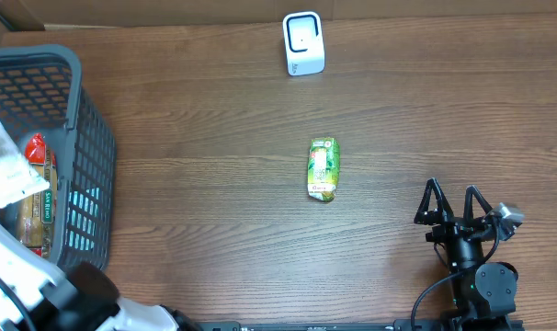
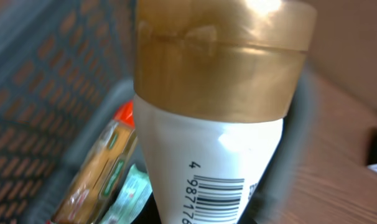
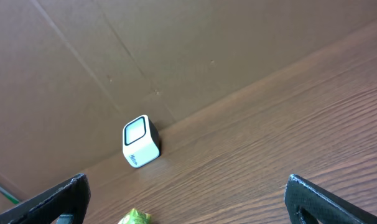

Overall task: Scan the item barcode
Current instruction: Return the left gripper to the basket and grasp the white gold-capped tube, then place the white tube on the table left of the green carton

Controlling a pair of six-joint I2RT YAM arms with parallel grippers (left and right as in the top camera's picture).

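Observation:
I'll release the white tube on the table (image 1: 261, 182) with my left gripper, beside the green packet, toward the grey basket.
My left gripper (image 2: 210, 219) is shut on a white tube (image 2: 213, 143) with a gold cap (image 2: 223, 56), held above the grey basket (image 1: 85, 138) at the table's left edge. The tube's barcode (image 2: 219, 198) faces the left wrist camera, and the fingers are mostly hidden behind the tube. From overhead the tube (image 1: 7, 170) shows as a white shape over the basket. The white scanner (image 1: 303, 43) stands at the far centre of the table, also seen as a scanner (image 3: 140, 142) in the right wrist view. My right gripper (image 1: 455, 207) rests open and empty at the near right.
A green packet (image 1: 323, 168) lies mid-table, between the scanner and my right gripper. The basket holds an orange-brown packet (image 2: 98, 174) and other wrapped goods. A cardboard wall (image 3: 145, 56) runs behind the scanner along the table's far edge.

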